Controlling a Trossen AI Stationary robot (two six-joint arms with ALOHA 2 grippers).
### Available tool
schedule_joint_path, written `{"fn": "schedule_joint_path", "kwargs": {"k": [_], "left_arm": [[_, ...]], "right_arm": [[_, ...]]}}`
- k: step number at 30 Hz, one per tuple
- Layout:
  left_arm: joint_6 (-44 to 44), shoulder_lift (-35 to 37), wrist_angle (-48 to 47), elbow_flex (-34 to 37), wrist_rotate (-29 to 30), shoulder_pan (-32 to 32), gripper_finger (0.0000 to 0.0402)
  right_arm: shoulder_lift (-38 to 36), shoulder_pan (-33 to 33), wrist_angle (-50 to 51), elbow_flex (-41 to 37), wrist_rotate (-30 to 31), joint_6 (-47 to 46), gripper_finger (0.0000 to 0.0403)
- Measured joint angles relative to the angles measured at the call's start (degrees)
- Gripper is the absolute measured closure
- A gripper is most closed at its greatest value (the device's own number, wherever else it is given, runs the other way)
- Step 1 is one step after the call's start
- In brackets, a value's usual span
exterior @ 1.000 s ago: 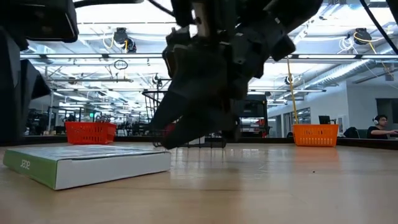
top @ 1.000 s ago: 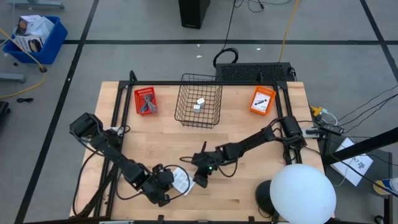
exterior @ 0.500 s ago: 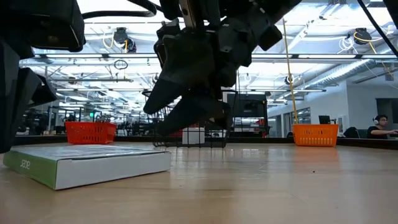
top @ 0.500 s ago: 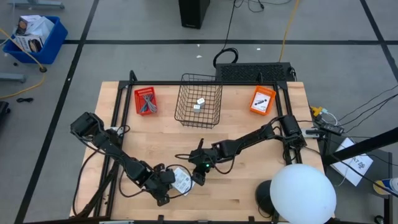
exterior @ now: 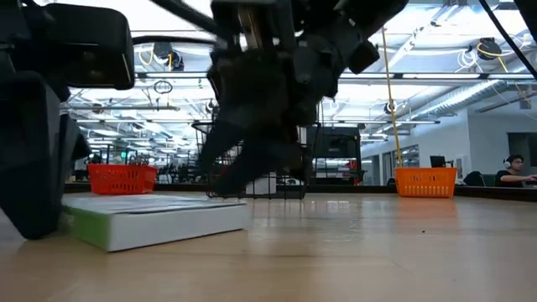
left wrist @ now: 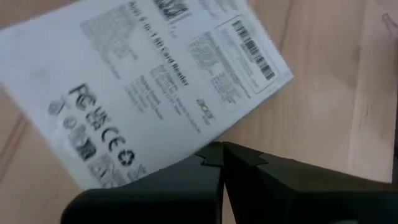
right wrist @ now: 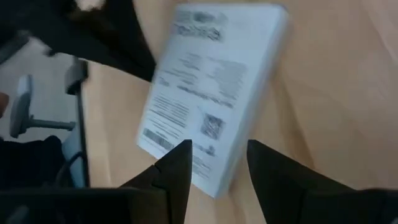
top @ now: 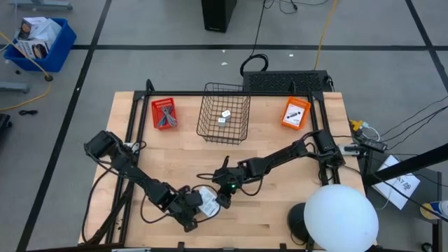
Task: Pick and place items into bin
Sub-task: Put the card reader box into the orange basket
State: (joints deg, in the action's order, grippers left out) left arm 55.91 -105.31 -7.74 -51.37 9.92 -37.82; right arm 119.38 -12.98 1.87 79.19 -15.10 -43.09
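The packet's near corner points at a slant between my right gripper's fingers. My left gripper will steady the packet while my right gripper takes its long edge (right wrist: 251, 112).
A white printed packet (top: 206, 203) lies flat on the table near its near edge, and also shows in the low view (exterior: 159, 225). My left gripper (top: 190, 212) is shut and low at the packet's left side (left wrist: 216, 157). My right gripper (top: 225, 194) is open just right of the packet; in its wrist view its fingers (right wrist: 214, 163) stand on either side of the packet's near corner (right wrist: 211, 180). Two tiny white cubes (top: 223, 117) lie in the wire basket (top: 241, 124). I see no teal pen. My left gripper pushes with its shut fingertips (left wrist: 211, 152) against the packet's long edge (left wrist: 186, 155), coming low from the table's left. The packet rests flat on the table. Whether my right gripper touches the packet cannot be told.
A red bin (top: 153, 105) with grey pieces stands left of the basket at the far edge. An orange bin (top: 286, 119) holding a white item stands to the basket's right. A round white lamp (top: 341, 218) covers the near right corner. Bare wood lies between.
My left gripper has moved toward the table's right and pushed the packet, which has slid a little toward my right gripper while staying flat. My right gripper has shifted slightly left toward the packet.
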Motion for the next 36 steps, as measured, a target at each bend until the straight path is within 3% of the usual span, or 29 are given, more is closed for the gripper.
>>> {"fn": "schedule_joint_path", "kwargs": {"k": [15, 20, 26, 36], "left_arm": [[-3.5, -1.8, 2.5, 0.0, 0.8, 2.7, 0.0398], [-3.3, -1.9, 3.1, 0.0, 1.8, 2.7, 0.0391], [-5.0, -2.1, 4.8, 0.2, 2.6, 2.7, 0.0392], [-8.8, -2.4, 9.9, 0.3, 3.9, 2.1, 0.0386]], "right_arm": [[3.5, 0.2, -3.8, -0.1, -4.2, -2.9, 0.0261], [3.6, 0.2, -3.8, -0.1, -5.0, -2.8, 0.0298], [3.6, 0.2, -3.6, -0.1, -5.8, -1.4, 0.0388], [2.6, -0.1, -2.7, -0.1, -4.4, -0.6, 0.0402]]}}
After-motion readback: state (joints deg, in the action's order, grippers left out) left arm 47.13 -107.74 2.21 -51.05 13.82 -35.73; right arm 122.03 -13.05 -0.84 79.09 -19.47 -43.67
